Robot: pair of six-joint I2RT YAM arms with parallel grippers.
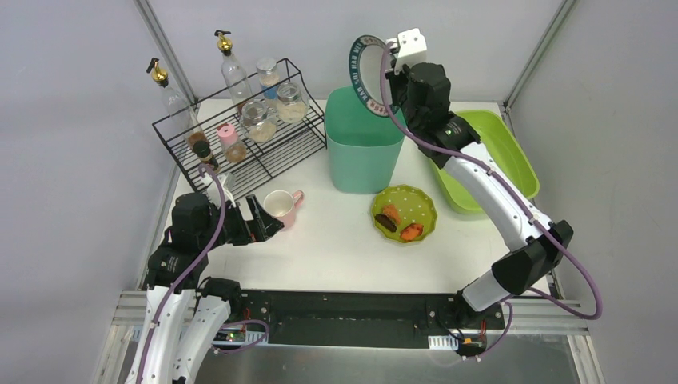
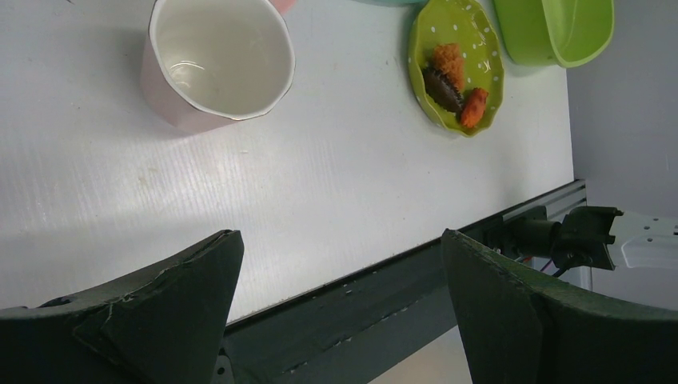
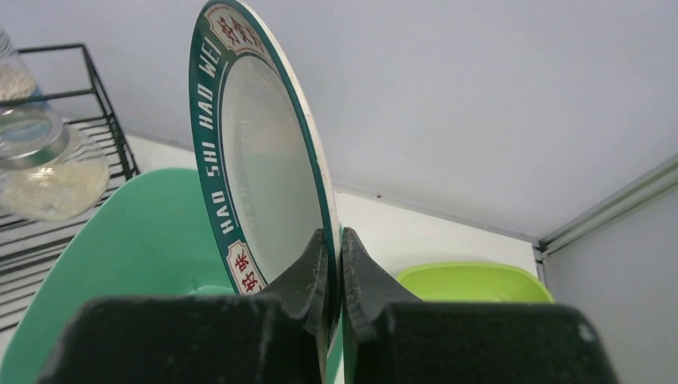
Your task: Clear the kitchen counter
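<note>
I need to use my right gripper to set the white plate, which hangs above the teal bin now, down in the far end of the lime-green tray (image 1: 468,150).
My right gripper (image 3: 334,240) is shut on the rim of a white plate with a green lettered border (image 3: 256,152), held on edge above the teal bin (image 1: 364,140); the plate (image 1: 366,68) tilts over the bin's far rim. On the white kitchen counter (image 1: 336,248) stand a pink cup (image 1: 280,206) and a green dotted dish (image 1: 404,214) with food scraps. My left gripper (image 1: 268,222) hangs open just left of the cup, nothing between its fingers. In the left wrist view the cup (image 2: 216,60) and the dish (image 2: 456,68) lie ahead of the gripper (image 2: 340,244).
A black wire rack (image 1: 240,132) with jars and bottles fills the back left. A lime-green tray (image 1: 496,156) sits at the back right, behind the right arm. The counter's front edge meets a dark rail (image 1: 344,308).
</note>
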